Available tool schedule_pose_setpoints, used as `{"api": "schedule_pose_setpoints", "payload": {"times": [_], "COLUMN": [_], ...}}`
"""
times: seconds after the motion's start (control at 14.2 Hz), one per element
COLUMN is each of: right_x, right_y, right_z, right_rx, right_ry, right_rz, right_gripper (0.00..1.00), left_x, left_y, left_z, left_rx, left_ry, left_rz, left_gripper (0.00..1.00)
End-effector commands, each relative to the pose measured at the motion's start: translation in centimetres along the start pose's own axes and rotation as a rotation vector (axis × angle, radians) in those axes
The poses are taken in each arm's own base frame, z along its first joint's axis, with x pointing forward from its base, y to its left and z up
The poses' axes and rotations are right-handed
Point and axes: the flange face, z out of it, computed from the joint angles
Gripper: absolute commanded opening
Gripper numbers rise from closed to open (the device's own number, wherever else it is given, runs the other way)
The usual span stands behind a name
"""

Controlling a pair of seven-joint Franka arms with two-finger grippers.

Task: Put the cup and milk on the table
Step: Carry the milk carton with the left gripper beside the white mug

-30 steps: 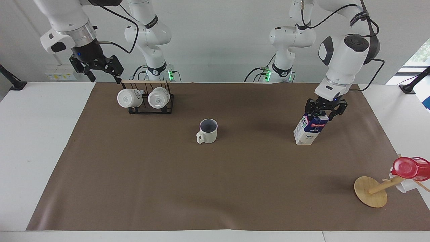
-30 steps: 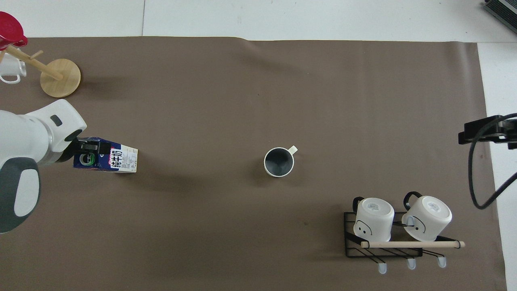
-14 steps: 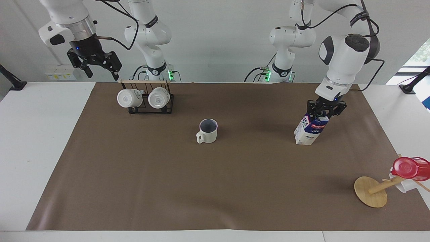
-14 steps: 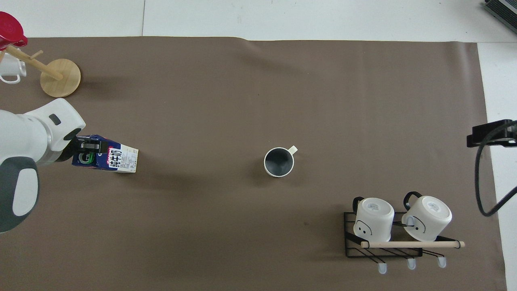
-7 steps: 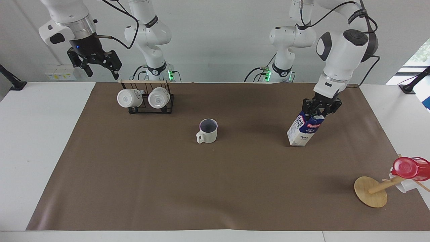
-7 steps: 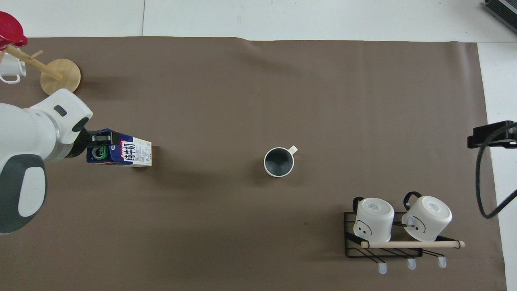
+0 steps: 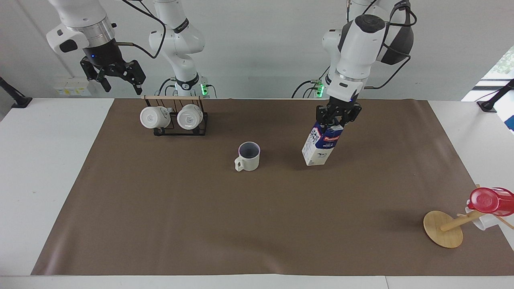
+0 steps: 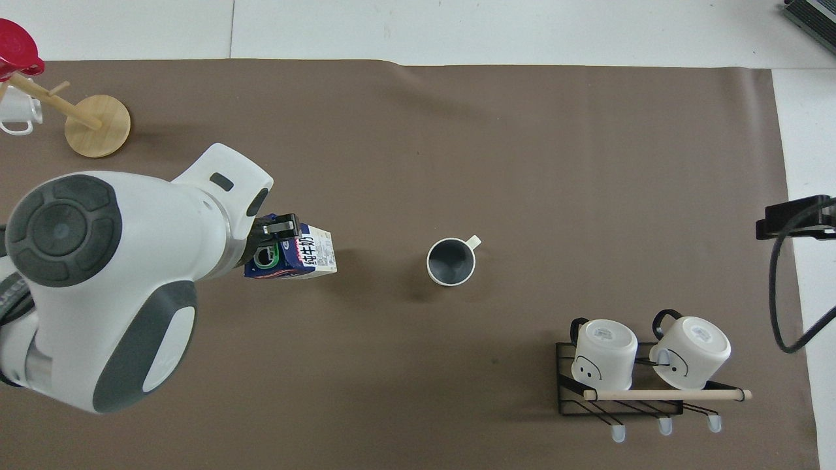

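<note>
The robot's left gripper will release the milk carton on the mat (image 8: 369,249) next to the cream-white cup, toward the wooden mug tree. The carton now hangs tilted just above the mat.
The cream-white cup (image 7: 248,156) stands upright on the brown mat (image 7: 257,224) near the table's middle; it also shows in the overhead view (image 8: 451,261), handle pointing away from the robots. My left gripper (image 7: 336,120) is shut on the top of the blue-and-white milk carton (image 7: 320,145), which hangs tilted just above the mat, beside the cup toward the left arm's end; the carton also shows in the overhead view (image 8: 294,256). My right gripper (image 7: 113,76) waits open and empty in the air above the mug rack's end.
A black wire rack (image 7: 180,124) with two white mugs (image 7: 154,117) stands near the right arm's base. A wooden mug tree (image 7: 443,228) with a red cup (image 7: 490,200) stands upright at the left arm's end, far from the robots.
My left gripper has carried the milk carton across the mat toward the cup. The right gripper rose a little, then held still. The cup has not moved.
</note>
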Motion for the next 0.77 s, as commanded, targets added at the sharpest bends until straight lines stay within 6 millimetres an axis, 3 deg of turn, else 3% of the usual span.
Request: {"api": "schedule_pose_setpoints", "payload": {"times": [0.0, 0.35, 0.49, 0.7], "right_x": [-0.7, -0.7, -0.7, -0.7], "right_y": [0.2, 0.2, 0.2, 0.2], "right_z": [0.0, 0.0, -0.1, 0.0], "right_rx": [0.007, 0.007, 0.008, 0.007], "right_ry": [-0.006, -0.006, -0.004, -0.006], "right_rz": [0.017, 0.017, 0.017, 0.017], "right_gripper": [1.00, 1.00, 1.00, 1.00], "left_x": [0.3, -1.3, -1.0, -0.7], "left_y": [3.1, 8.3, 8.8, 8.8], "left_z": [0.0, 2.7, 4.5, 4.5], "left_rx": [0.017, 0.054, 0.082, 0.100], "left_ry": [-0.027, -0.035, -0.025, -0.008], "left_rz": [-0.043, -0.074, -0.055, -0.036], "left_gripper": [0.61, 0.61, 0.61, 0.60]}}
